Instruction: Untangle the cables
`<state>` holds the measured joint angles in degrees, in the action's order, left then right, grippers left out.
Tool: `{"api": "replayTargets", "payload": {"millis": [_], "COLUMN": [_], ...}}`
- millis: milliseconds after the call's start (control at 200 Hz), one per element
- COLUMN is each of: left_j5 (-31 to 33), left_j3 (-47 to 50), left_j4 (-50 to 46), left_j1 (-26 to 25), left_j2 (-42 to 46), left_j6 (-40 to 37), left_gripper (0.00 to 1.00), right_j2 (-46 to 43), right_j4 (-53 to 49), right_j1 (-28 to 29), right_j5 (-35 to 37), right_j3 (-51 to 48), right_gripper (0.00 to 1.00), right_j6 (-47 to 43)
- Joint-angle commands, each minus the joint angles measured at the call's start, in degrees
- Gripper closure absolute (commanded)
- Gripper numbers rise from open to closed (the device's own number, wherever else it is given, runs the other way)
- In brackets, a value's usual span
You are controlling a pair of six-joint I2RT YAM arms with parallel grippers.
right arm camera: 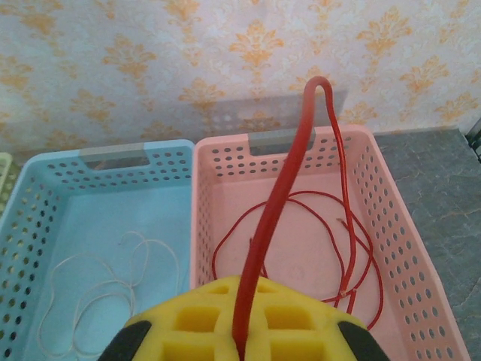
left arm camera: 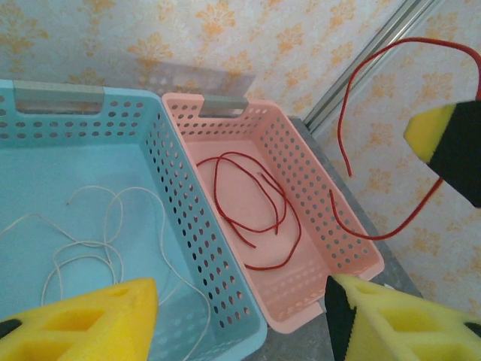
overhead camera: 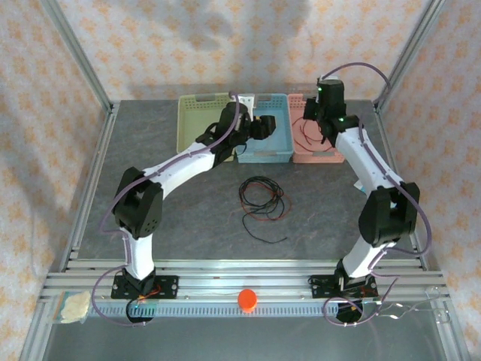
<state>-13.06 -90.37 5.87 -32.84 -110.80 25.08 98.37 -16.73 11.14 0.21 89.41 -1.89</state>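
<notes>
My right gripper needs to let go of the red cable onto the loose loops inside the pink basket (overhead camera: pixel 313 134) (right arm camera: pixel 304 259).
A tangle of black and red cables (overhead camera: pixel 261 197) lies mid-table. My right gripper (right arm camera: pixel 240 347) hangs over the pink basket (right arm camera: pixel 197 226), shut on a red cable (right arm camera: pixel 282 195). That cable rises from the fingers, arches over and hangs with its ends free in the air above the basket, where other red cables lie in loose loops (right arm camera: pixel 361 248). A whitish cable (left arm camera: pixel 98 241) is coiled in the blue basket (left arm camera: pixel 180 210). My left gripper (left arm camera: pixel 240 301) hovers open over the blue basket's front right corner with nothing between its yellow fingers (left arm camera: pixel 83 323). From above, the left gripper (overhead camera: pixel 259 126) and right gripper (overhead camera: pixel 319 124) are both at the basket row.
Three baskets stand side by side at the back: a pale green basket (overhead camera: pixel 197 128), the blue basket (overhead camera: pixel 274 154) and the pink basket (overhead camera: pixel 316 156). An orange ball (overhead camera: pixel 247 299) sits on the front rail. Metal frame posts and patterned walls close in the table.
</notes>
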Motion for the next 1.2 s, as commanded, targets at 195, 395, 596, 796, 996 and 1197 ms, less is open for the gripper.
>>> {"api": "replayTargets", "payload": {"millis": [195,395,596,796,996,1197], "left_j5": [-0.6,0.0,2.0,2.9,4.4,5.0], "left_j3": [-9.5,-12.2,-10.8,-8.0,-6.1,-5.3], "left_j4": [3.1,2.7,2.5,4.0,4.8,4.2], "left_j1": [0.1,-1.0,-2.9,-4.3,-5.3,-5.3], "left_j2": [-8.9,-11.9,-11.7,-12.5,-11.8,-10.7], "left_j6": [2.6,2.5,1.2,1.7,1.4,0.7], "left_gripper": [0.39,0.39,0.36,0.34,0.33,0.33], "right_j2": [11.0,16.8,22.3,28.0,30.3,27.7], "right_j4": [-4.8,-8.6,-12.2,-14.6,-14.8,-12.6], "right_j1": [-2.2,-2.1,-2.1,-2.2,-2.3,-2.5], "right_j5": [3.0,8.9,10.5,10.1,5.3,2.5], "right_j3": [11.4,16.8,20.3,22.9,23.1,20.8], "right_gripper": [1.00,1.00,1.00,1.00,0.89,0.57], "right_j6": [1.3,0.0,-2.2,-2.7,-2.8,-2.9]}}
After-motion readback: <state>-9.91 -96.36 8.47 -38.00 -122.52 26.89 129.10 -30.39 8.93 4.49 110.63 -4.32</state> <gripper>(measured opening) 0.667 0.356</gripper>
